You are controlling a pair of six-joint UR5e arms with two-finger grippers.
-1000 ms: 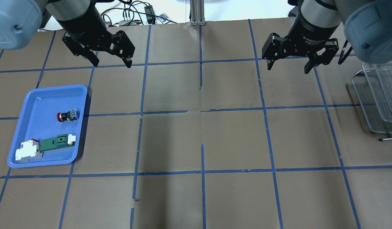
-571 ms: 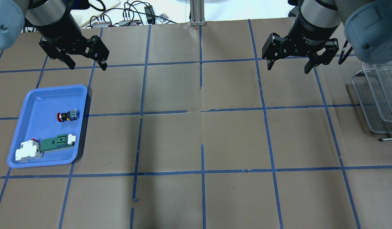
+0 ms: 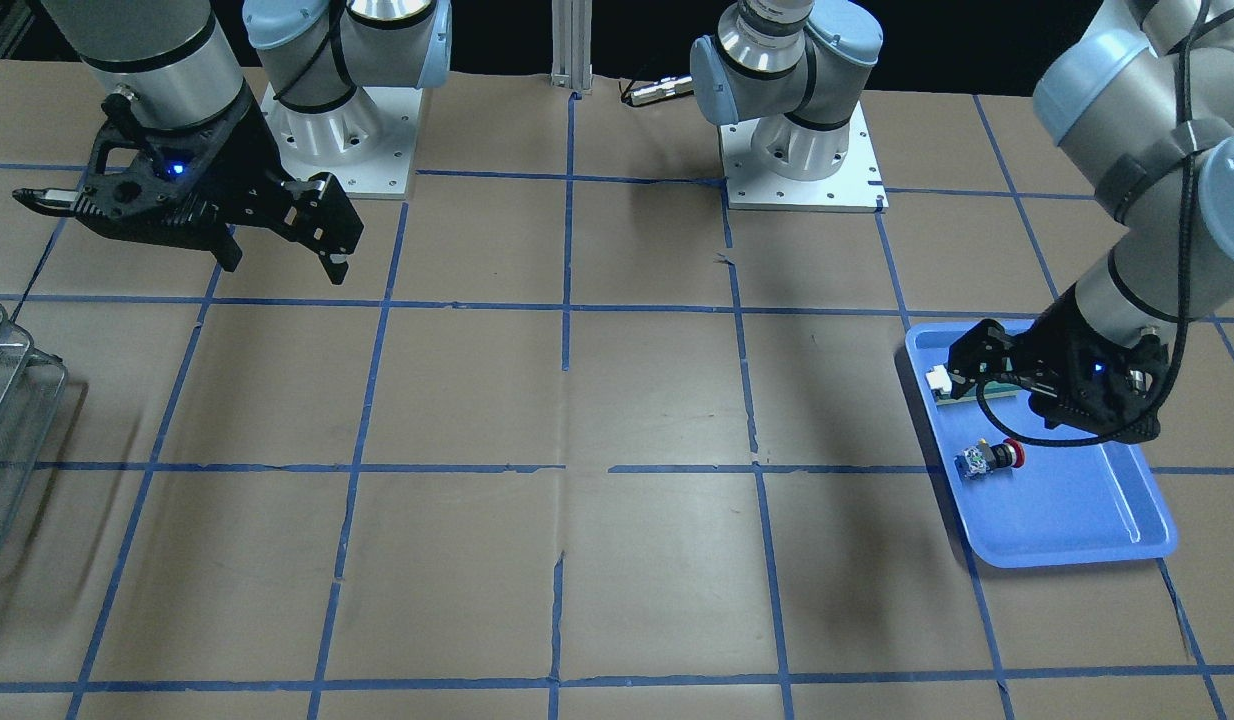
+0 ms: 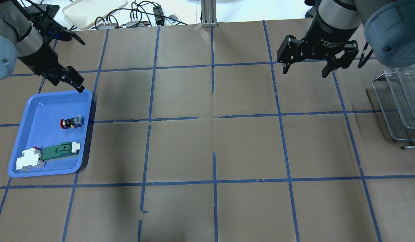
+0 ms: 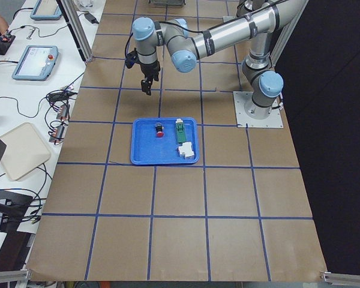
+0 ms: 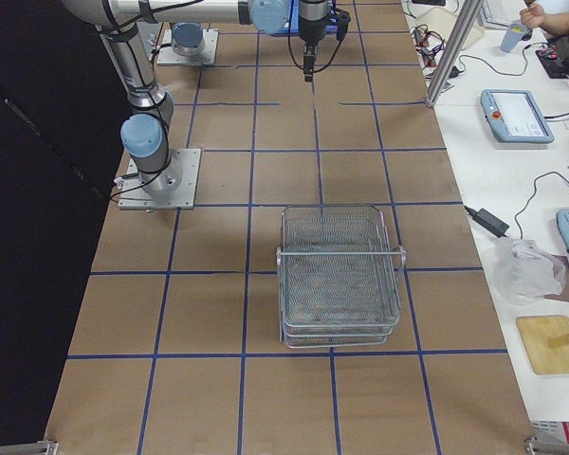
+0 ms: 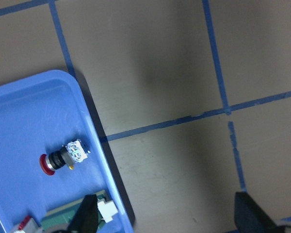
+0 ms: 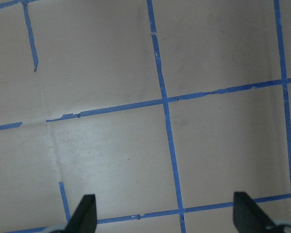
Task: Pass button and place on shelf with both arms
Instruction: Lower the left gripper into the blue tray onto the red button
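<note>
The robot's left gripper needs to close on the button's black body [image 3: 1001, 455] [image 7: 55, 159], between the button's red cap and its clear end.
The button [image 4: 71, 122], red cap and black body, lies on its side in the blue tray [image 4: 42, 107]. It also shows in the front view [image 3: 989, 459] and in the left wrist view [image 7: 63, 158]. My left gripper [image 4: 67, 82] is open and empty, hovering over the tray's far right corner, apart from the button; the left wrist view shows its fingertips [image 7: 87, 216] spread wide. My right gripper [image 4: 305, 72] is open and empty above the bare table at the far right. The wire-mesh shelf [image 4: 401, 101] stands at the right edge, partly cut off.
A green-and-white connector [image 4: 59, 150] and a white breaker block [image 4: 30, 158] lie in the tray's near end. An aluminium post [image 4: 209, 13] and cables [image 4: 140, 13] sit at the table's far edge. Both arm bases [image 3: 802, 150] are bolted to the table.
My left gripper has swung left and lower, from the far middle-left of the table to the tray's far corner. The right arm, button and shelf have not moved.
</note>
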